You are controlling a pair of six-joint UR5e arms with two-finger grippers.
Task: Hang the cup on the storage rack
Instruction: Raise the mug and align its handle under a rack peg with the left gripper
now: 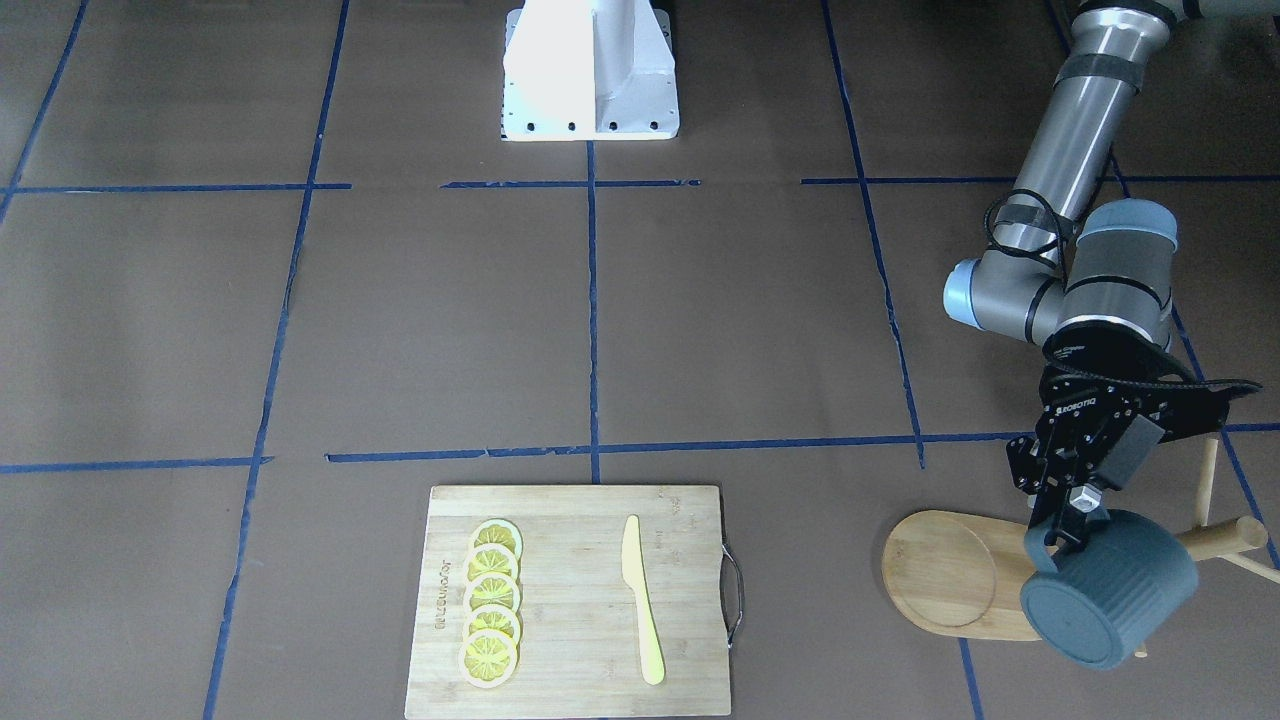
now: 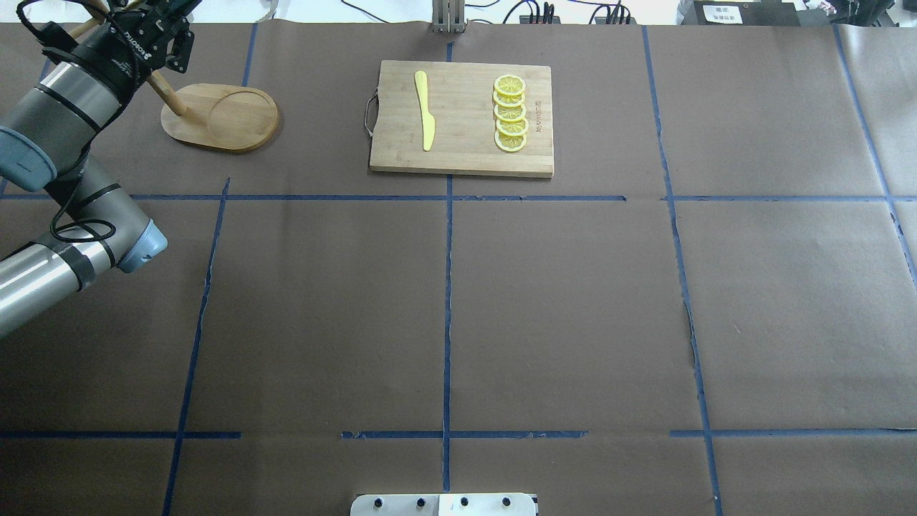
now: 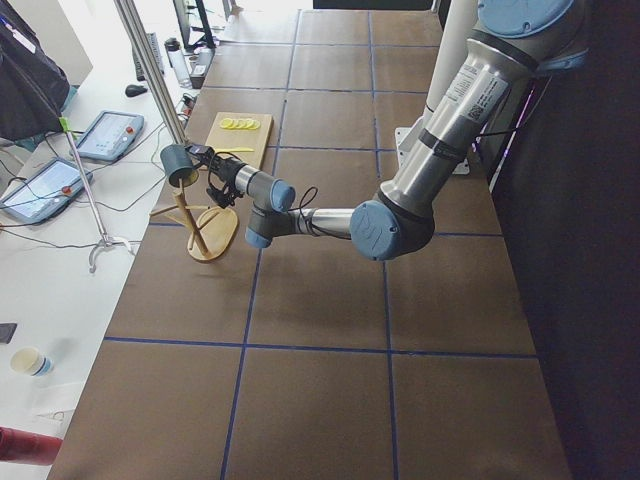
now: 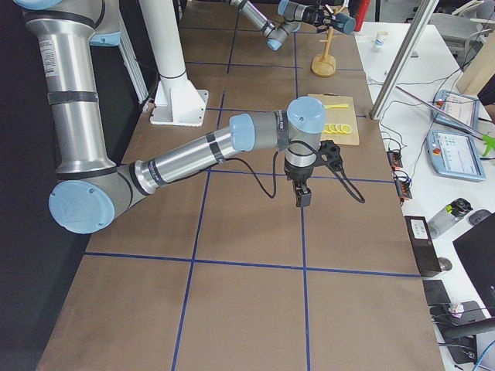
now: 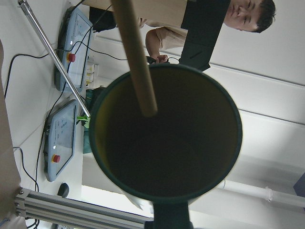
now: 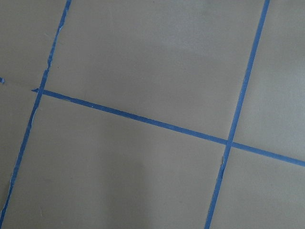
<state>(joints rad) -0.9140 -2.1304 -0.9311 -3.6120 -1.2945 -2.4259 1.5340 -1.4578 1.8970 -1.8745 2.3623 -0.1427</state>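
Note:
Next, my left gripper lets go of the dark blue-grey cup on the rack's wooden rod [image 1: 1114, 578] [image 5: 142, 88] that points into the cup's opening.
My left gripper [image 1: 1062, 535] is shut on the dark blue-grey cup [image 1: 1110, 592] near its rim and handle, and holds it in the air by the bamboo storage rack [image 1: 950, 570]. The cup lies tilted, its bottom towards the front-facing camera, and covers part of the rack's post [image 1: 1222, 538]. In the left wrist view the cup's yellow inside [image 5: 167, 143] faces the camera and a wooden rod of the rack [image 5: 136, 57] crosses its mouth. The cup is cut off in the overhead view, where the rack's base [image 2: 223, 116] shows. My right gripper [image 4: 302, 195] hangs over bare table; I cannot tell its state.
A rectangular bamboo cutting board [image 1: 570, 640] lies mid-table with several lemon slices [image 1: 492, 603] and a yellow knife [image 1: 640, 597]. The robot's white base [image 1: 590, 70] stands at the far edge. Blue tape lines cross the brown table. Operators' desks lie past the rack's end [image 3: 60, 180].

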